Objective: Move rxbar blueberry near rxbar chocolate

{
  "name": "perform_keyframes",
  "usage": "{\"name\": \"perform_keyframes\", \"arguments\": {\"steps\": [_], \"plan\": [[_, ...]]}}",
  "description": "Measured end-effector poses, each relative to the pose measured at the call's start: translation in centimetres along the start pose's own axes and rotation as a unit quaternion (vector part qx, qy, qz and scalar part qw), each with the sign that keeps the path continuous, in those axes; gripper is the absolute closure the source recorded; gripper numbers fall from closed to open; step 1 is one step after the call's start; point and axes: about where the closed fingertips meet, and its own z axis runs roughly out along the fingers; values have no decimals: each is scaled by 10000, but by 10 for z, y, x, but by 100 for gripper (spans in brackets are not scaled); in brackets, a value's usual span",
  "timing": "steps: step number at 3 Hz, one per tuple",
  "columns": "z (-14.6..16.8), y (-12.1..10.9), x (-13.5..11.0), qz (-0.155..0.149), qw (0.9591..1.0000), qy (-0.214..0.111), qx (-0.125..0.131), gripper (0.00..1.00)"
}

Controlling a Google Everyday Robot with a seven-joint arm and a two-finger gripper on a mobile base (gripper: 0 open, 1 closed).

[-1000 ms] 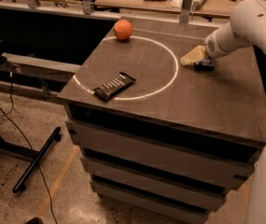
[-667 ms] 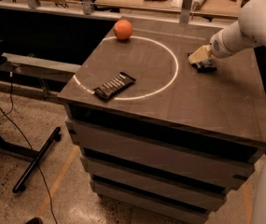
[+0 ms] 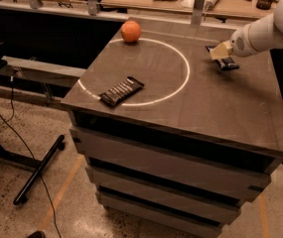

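The robot's gripper will release the rxbar blueberry inside the white circle (image 3: 160, 80), next to the far end of the rxbar chocolate.
The rxbar blueberry (image 3: 226, 63), a dark flat bar, is held in my gripper above the tabletop at the far right, just outside the white circle. My gripper (image 3: 221, 50) comes in from the right on a white arm and is closed on the bar's middle, covering part of it. The rxbar chocolate (image 3: 121, 91), a black-brown bar with white lettering, lies at the front left of the table, across the white circle line, well apart from the blue bar.
An orange (image 3: 130, 31) sits at the table's back left on the circle line. The dark table (image 3: 240, 108) is a stack of drawers. Workbenches with clutter stand behind. A black stand leg (image 3: 39, 169) and cable lie on the floor at left.
My gripper has closed and risen a little, lifting the blue bar with it. The chocolate bar and orange have not moved.
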Motion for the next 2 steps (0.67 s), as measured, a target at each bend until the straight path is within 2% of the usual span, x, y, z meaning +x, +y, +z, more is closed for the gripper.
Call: {"name": "perform_keyframes", "arguments": {"steps": [1,2], "plan": [[-17,32,-22,-446,9978,-370,-322,100],[-14,72,-24,-917,9912,-396,-865,100]]}}
